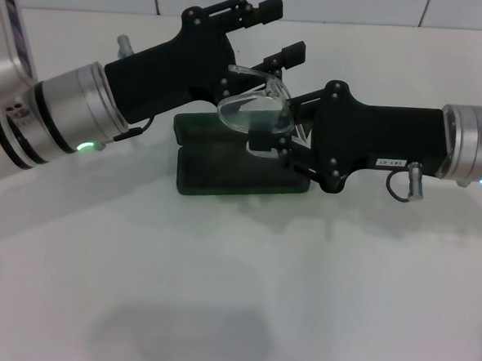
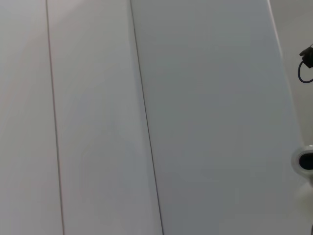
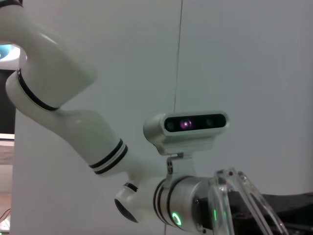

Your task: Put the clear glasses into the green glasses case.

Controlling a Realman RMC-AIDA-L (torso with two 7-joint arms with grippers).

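Observation:
The robot's right gripper needs to release the clear glasses on the dark lining in the green glasses case's near half [image 1: 236,169].
The clear glasses [image 1: 251,109] hang in the air over the green glasses case [image 1: 217,171], which lies open on the white table with its dark lining showing. My right gripper [image 1: 274,127] comes in from the right and is shut on the glasses at one lens. My left gripper [image 1: 279,31] reaches in from the left just behind and above them, its fingers part open and holding nothing. One thin clear arm of the glasses points toward its lower finger [image 1: 288,55]. In the right wrist view, part of the clear glasses [image 3: 230,200] shows close up in front of the left arm.
The white table [image 1: 234,295] stretches toward me, and a tiled white wall [image 1: 358,6] runs along the back. The left arm's wrist and camera [image 3: 188,128] sit close to the glasses. The left wrist view shows mostly white wall panels [image 2: 146,117].

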